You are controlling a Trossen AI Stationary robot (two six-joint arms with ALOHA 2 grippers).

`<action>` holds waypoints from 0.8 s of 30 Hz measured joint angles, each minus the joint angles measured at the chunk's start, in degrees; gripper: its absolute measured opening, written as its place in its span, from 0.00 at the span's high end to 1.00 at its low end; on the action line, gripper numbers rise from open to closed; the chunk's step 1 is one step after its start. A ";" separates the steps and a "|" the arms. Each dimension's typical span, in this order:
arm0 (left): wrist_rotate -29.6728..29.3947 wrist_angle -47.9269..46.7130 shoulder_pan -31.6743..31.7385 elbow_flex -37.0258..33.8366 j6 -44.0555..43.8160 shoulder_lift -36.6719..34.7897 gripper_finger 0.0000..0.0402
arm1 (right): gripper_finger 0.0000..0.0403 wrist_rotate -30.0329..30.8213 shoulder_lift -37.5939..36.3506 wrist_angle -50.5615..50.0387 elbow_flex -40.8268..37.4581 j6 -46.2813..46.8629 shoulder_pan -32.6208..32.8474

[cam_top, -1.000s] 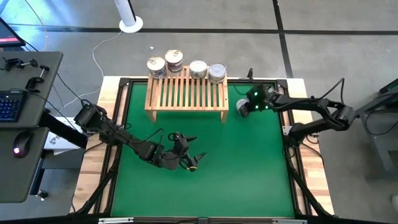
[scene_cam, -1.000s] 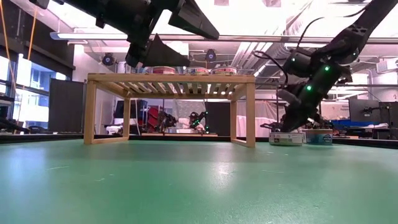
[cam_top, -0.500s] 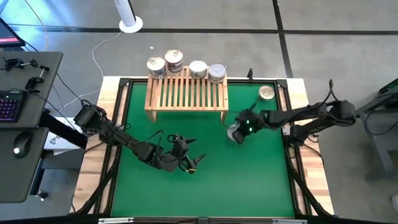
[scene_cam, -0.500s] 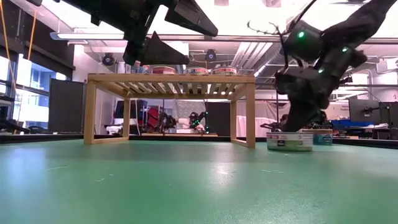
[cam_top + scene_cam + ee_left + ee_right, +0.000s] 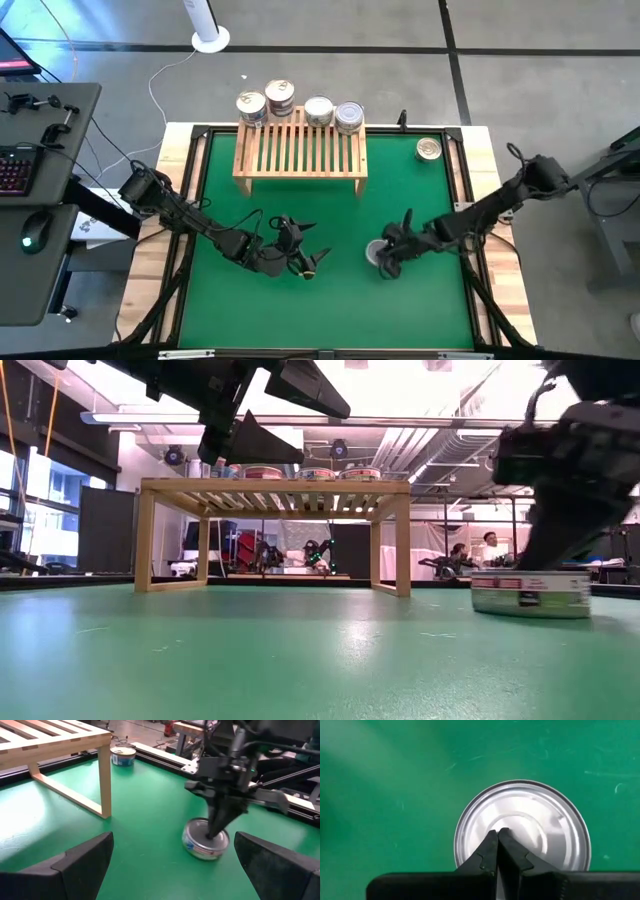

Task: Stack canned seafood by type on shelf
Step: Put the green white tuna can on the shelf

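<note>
Next, I slide the silver-grey tin with the closed fingertips of my right gripper across the green mat (image 5: pixel 349 257), towards the fingers of my left gripper. The tin now stands upright on that mat.
A silver-grey tin (image 5: pixel 374 253) stands upright on the green mat, near its right middle. My right gripper (image 5: pixel 384 262) is shut, its tips down on the tin's lid (image 5: pixel 522 827). My left gripper (image 5: pixel 312 256) hovers open above the mat's middle, left of that tin (image 5: pixel 205 839), touching nothing. The light-wood shelf (image 5: pixel 300 150) stands on its legs at the mat's far side. Several tins (image 5: pixel 318 110) sit along its far edge, one of them stacked (image 5: pixel 281 96). Another tin (image 5: pixel 428 149) rests at the far right corner. My right gripper presses its shut fingertips (image 5: pixel 498 834) down on the middle of the tin's lid (image 5: pixel 530 815). The fingers come from above, slanting in from the table's right (image 5: pixel 216 827). The tin stays upright with its base flat on the mat (image 5: pixel 530 592).
The mat's black frame (image 5: pixel 462 180) runs around the work area, with wooden table edge beyond it. Open mat lies between the shelf's front legs and both grippers and along the near side. People show in the room behind in the low view.
My right gripper has swept from beside the shelf's right leg toward the table's near edge, staying shut. The silver tin under its tips has slid along the mat with it, still upright. The tin at the far right corner has come into view.
</note>
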 joint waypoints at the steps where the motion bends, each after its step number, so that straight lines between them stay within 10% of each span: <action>1: 0.01 0.00 0.00 0.00 0.00 0.00 0.00 | 1.00 1.56 0.00 -0.01 0.00 0.85 1.54; 13: 0.32 0.00 -1.08 0.00 1.00 0.00 0.00 | 1.00 11.57 10.13 12.91 1.32 1.17 7.05; 24: 0.45 1.11 -1.88 0.00 1.14 0.00 0.00 | 1.00 15.57 18.55 19.03 14.47 -24.19 2.88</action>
